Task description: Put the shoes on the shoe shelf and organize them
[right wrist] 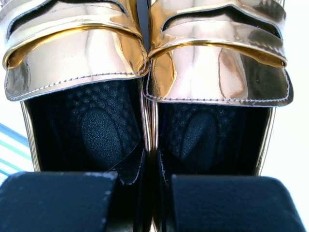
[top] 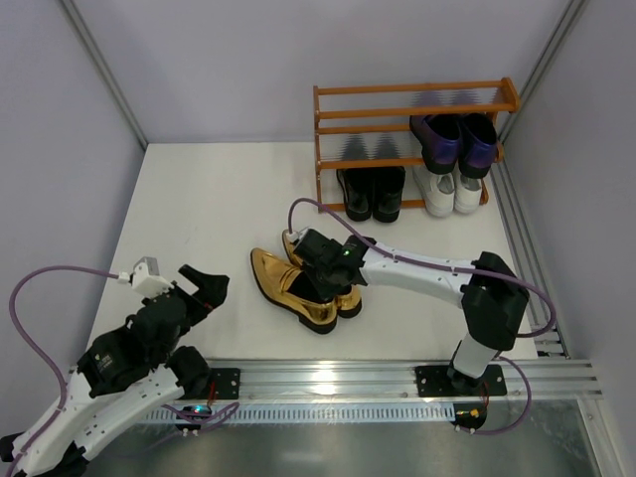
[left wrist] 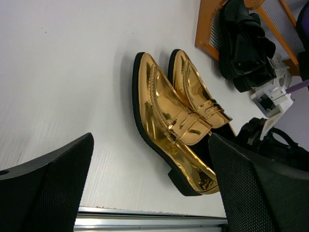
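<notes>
The gold loafers' inner sides are held too near the heels by my right gripper, so it should open and pinch closer to the loafers' tongues (right wrist: 149, 107) before it lifts the pair.
The pair of gold loafers (top: 298, 288) lies side by side on the white table in front of the arms, also in the left wrist view (left wrist: 178, 121) and the right wrist view (right wrist: 217, 63). My right gripper (top: 323, 270) (right wrist: 155, 193) has one finger in each shoe's heel opening and is shut on the two touching inner walls. My left gripper (top: 204, 285) (left wrist: 150, 159) is open and empty, left of the gold pair. The shoe shelf (top: 417, 99) stands at the back. Purple loafers (top: 455, 139) sit on its middle tier, with black loafers (top: 370, 191) and white sneakers (top: 447, 192) at the bottom.
The shelf's top tier (top: 397, 91) holds nothing. A metal rail (top: 397, 376) runs along the near table edge. Grey walls close in the left, back and right sides. In the left wrist view the shelf's end panel (left wrist: 205, 29) and the black loafers (left wrist: 244, 43) show top right.
</notes>
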Controlling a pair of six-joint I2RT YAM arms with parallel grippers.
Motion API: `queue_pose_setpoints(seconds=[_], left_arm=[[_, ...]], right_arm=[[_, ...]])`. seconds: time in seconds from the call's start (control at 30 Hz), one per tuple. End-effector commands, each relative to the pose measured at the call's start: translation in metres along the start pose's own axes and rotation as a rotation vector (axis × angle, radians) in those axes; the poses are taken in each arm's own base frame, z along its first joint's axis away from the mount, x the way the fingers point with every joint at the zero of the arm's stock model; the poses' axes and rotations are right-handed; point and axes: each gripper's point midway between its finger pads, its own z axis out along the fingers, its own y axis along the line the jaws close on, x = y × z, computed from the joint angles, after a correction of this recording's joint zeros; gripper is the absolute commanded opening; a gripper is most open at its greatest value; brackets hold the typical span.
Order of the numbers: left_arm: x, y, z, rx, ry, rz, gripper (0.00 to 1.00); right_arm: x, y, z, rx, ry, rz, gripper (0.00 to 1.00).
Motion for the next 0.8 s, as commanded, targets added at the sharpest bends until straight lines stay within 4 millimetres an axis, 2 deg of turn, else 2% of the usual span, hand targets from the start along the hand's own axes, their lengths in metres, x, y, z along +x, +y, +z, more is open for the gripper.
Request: queue_pose_setpoints(seconds=[0.0, 0.03, 0.13, 0.33, 0.4, 0.43, 0.47, 0.57, 0.77], left_arm=[[-0.009, 0.000, 0.000, -0.005, -0.041, -0.021, 1.00], [-0.008, -0.001, 0.001, -0.007, -0.038, -0.021, 1.00], [-0.007, -0.002, 0.001, -0.008, -0.033, -0.016, 1.00], [-0.007, -0.002, 0.001, -0.008, -0.031, -0.017, 1.00], [-0.007, -0.001, 0.001, -0.012, -0.033, -0.017, 1.00], [-0.007, -0.001, 0.000, -0.010, -0.032, -0.020, 1.00], [-0.007, 0.001, 0.000, -0.014, -0.033, -0.019, 1.00], [-0.006, 0.002, 0.001, -0.016, -0.033, -0.023, 1.00], [-0.008, 0.004, -0.001, -0.016, -0.036, -0.027, 1.00]], right_arm=[[-0.046, 0.001, -0.041, -0.065, -0.202, 0.008, 0.04], [-0.040, 0.002, -0.036, -0.070, -0.181, 0.005, 0.04], [-0.035, 0.012, -0.029, -0.126, -0.176, 0.005, 0.21], [-0.025, 0.022, -0.012, -0.181, -0.140, 0.005, 0.27], [-0.023, 0.022, -0.008, -0.179, -0.133, 0.009, 0.38], [-0.019, 0.028, -0.009, -0.214, -0.121, 0.001, 0.42], [-0.019, 0.028, -0.008, -0.214, -0.123, 0.000, 0.53], [-0.022, 0.024, -0.008, -0.195, -0.131, -0.012, 0.64], [-0.028, 0.010, 0.009, -0.126, -0.096, -0.022, 0.65]])
